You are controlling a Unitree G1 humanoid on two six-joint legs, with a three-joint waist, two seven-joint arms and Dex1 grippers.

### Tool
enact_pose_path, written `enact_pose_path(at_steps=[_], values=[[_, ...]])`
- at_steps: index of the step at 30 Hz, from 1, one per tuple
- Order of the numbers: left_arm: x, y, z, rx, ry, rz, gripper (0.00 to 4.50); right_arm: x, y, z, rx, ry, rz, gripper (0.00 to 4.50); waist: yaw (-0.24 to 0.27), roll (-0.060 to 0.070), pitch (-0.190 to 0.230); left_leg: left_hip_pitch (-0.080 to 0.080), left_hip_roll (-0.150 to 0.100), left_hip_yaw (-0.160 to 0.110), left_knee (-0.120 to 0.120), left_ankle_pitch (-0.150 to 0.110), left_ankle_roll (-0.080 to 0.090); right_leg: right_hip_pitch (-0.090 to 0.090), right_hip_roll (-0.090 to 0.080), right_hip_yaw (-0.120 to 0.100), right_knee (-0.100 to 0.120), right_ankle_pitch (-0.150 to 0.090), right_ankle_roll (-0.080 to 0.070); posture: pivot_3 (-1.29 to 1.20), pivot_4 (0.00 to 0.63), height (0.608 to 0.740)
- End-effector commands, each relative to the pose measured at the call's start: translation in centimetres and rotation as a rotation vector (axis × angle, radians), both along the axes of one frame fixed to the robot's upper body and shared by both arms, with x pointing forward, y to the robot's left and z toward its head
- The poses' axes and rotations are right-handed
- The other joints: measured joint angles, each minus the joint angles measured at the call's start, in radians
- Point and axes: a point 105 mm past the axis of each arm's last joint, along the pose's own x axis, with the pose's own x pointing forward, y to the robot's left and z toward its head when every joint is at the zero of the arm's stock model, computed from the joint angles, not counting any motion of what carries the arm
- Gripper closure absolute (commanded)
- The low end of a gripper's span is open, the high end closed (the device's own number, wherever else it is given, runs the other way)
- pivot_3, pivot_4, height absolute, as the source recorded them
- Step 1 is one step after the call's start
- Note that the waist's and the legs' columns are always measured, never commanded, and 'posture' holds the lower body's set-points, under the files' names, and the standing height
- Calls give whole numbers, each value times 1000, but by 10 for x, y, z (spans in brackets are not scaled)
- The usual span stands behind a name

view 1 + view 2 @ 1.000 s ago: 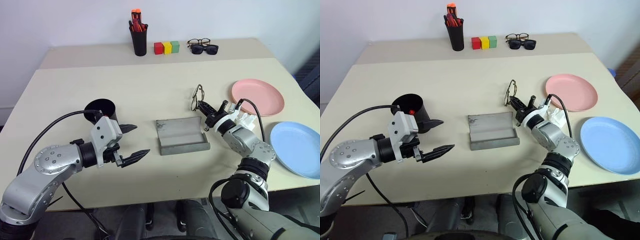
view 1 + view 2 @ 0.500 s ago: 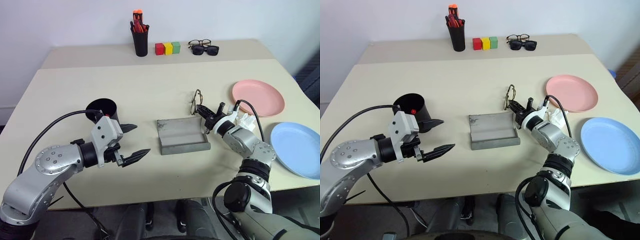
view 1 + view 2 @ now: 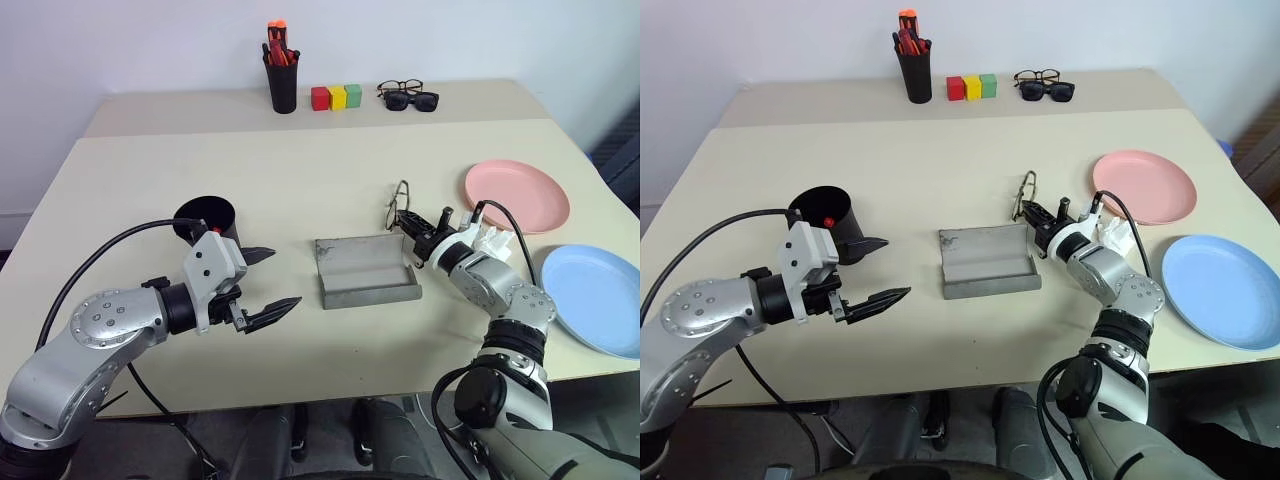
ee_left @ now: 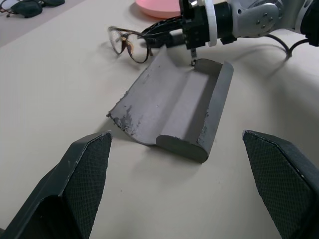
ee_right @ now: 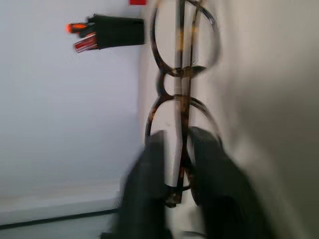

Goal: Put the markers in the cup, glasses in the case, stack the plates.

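My right gripper is holding the glasses on edge behind the grey case. Next, I put them down and then pick them up again from the pink plate's side [image 3: 452,192].
The tortoiseshell glasses [image 3: 398,203] stand on edge on the table, just behind the right end of the open grey case [image 3: 365,270]. My right gripper [image 3: 413,226] is at them, its fingers slightly apart with a temple of the glasses [image 5: 179,74] between them. My left gripper [image 3: 285,277] hovers open to the left of the case, holding nothing. Behind it stands the black cup [image 3: 205,220], with a red-capped marker [image 3: 213,231] inside. The pink plate [image 3: 515,195] and the blue plate [image 3: 595,297] lie apart at the right.
At the back of the table stand a black pen holder with orange-red pens [image 3: 281,75], three coloured blocks [image 3: 335,96], and black sunglasses with black-framed glasses [image 3: 408,95]. The blue plate lies close to the table's right edge.
My right gripper has brought the glasses down beside the case's far right corner, and its fingers have parted. The left arm has kept still.
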Motion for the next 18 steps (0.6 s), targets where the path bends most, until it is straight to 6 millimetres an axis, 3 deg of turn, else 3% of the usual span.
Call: enact_pose_path(at_steps=[1,5,12,15,18], values=[[-4,-6,8,-11,-29,-33,179,-1,-8,2,1,-7,-24,2019,-2,0,0,0,0,0,0,0,0,0,0,0,0,0,0,0,150,740],[-4,-6,7,-8,-28,-36,179,-3,-9,1,1,-6,-30,29,-4,0,-1,0,0,0,0,0,0,0,0,0,0,0,0,0,150,740],[-3,-6,7,-10,-26,-42,179,-12,-13,18,-71,-93,-3,29,1,0,-2,0,0,0,0,0,0,0,0,0,0,0,0,0,150,740],[-1,-6,7,-11,-27,-42,179,-24,-12,34,-318,-197,64,29,2,1,-1,-1,0,0,0,-1,0,-1,0,0,-1,0,0,0,150,740],[1,-7,6,-15,-26,-46,179,-36,-20,56,-741,-391,55,29,1,2,0,-2,0,0,0,0,1,-1,0,0,-2,0,0,0,150,740]])
